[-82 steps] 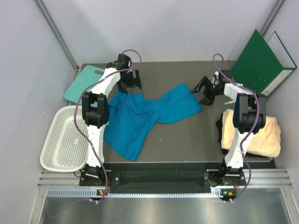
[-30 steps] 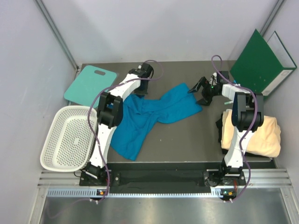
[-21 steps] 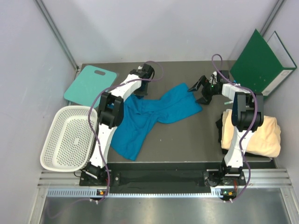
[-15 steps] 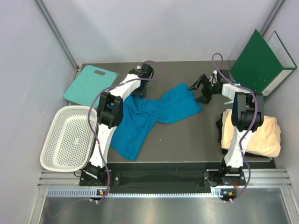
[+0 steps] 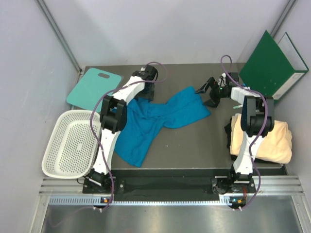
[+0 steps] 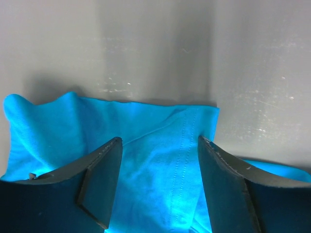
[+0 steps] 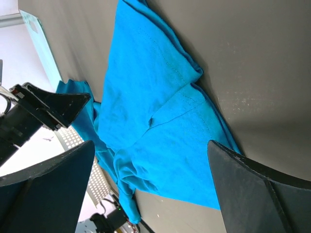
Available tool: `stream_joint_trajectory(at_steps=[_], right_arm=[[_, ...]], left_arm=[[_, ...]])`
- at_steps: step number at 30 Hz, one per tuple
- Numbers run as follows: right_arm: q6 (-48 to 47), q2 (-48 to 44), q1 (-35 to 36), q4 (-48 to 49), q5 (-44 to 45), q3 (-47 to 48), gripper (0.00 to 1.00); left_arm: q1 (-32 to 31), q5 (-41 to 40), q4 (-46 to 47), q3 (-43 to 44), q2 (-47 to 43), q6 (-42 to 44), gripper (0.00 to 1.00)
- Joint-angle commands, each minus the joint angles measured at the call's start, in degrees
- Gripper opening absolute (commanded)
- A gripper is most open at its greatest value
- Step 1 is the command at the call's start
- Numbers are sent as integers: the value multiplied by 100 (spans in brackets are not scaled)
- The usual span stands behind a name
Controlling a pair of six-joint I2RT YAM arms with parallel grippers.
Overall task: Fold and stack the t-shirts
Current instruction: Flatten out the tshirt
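Observation:
The blue t-shirt lies bunched in folds beside its stitched hem, so the robot's left gripper will grab the hem's corner (image 6: 206, 115) and pull the cloth open before folding.
The bright blue t-shirt (image 5: 155, 119) lies crumpled across the middle of the dark table. My left gripper (image 5: 147, 92) is open at the shirt's far left corner; in the left wrist view (image 6: 158, 182) a stitched hem of blue cloth (image 6: 160, 150) lies between the spread fingers. My right gripper (image 5: 204, 95) is open at the shirt's far right corner; in the right wrist view (image 7: 150, 187) the blue shirt (image 7: 155, 121) lies ahead of the wide-open fingers. The cream-yellow folded t-shirt (image 5: 265, 138) lies at the table's right edge.
A teal board (image 5: 92, 87) with a handle hole lies at the far left. A white mesh basket (image 5: 68, 145) stands at the left edge. A green binder (image 5: 272, 63) leans at the far right corner. Grey walls close in behind.
My left gripper moved right along the shirt's far edge from the left end, then edged slightly back left. My right gripper stayed near the shirt's far right corner.

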Motion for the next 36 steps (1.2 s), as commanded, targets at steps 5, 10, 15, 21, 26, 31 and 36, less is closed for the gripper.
stream_joint_trajectory(at_steps=[5,10,15,21,26,31,36], right_arm=[[5,-115,71,270,-121,43,99],[5,-71,62,270,-156,52,99],[-12,-62,62,244,-182,87,99],[-30,-27,62,217,-217,114,99],[-83,-44,62,147,-226,166,100],[-118,-18,71,94,-218,228,100],[-144,-9,62,33,-209,236,100]], left_arm=[[-38,322,525,-253,-505,-129,64],[-47,348,588,-343,-444,-129,66],[-55,497,306,-149,-145,-200,73],[-64,419,280,-61,135,-182,63],[-56,-353,-562,562,680,-234,44],[50,-891,-898,477,910,-305,28],[243,-724,-696,-24,699,-367,0]])
